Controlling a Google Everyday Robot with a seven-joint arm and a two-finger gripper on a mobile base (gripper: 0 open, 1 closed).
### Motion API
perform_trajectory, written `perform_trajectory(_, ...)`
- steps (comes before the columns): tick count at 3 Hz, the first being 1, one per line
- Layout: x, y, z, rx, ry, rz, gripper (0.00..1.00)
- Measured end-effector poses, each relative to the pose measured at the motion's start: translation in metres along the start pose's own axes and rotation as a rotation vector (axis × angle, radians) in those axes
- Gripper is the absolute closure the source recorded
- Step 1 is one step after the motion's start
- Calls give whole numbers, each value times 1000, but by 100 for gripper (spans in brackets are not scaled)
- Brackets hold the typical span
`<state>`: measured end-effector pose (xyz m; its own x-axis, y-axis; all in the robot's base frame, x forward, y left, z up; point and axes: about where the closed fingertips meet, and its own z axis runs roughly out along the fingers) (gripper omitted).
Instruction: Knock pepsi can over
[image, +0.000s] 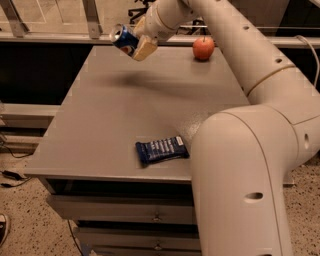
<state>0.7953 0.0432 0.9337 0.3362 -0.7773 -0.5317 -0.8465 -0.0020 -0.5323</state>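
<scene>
I am at the point of placing the pepsi can, now tilted in the air above the table. Next, my gripper lets go of it on the bare grey table (147, 91) between the red apple and the snack wrapper.
The pepsi can (121, 38), blue with a silver top, is tilted with its top pointing up and left. It hangs in the air above the far left part of the grey table (110, 125), and its shadow falls on the tabletop below. My gripper (136, 44) is shut on the pepsi can, with a tan finger (144, 49) showing at the can's lower right. My white arm reaches in from the right, over the table.
A red apple (203, 48) stands at the table's far edge, right of the gripper. A flat dark-blue snack wrapper (161, 150) lies near the front edge. A metal railing (50, 37) runs behind the table, and drawers (120, 215) sit under it.
</scene>
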Motion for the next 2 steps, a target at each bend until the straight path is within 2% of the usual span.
perform_trajectory(1,6,41,3,-188,133,-183,100)
perform_trajectory(2,26,98,-8,-492,313,-393,100)
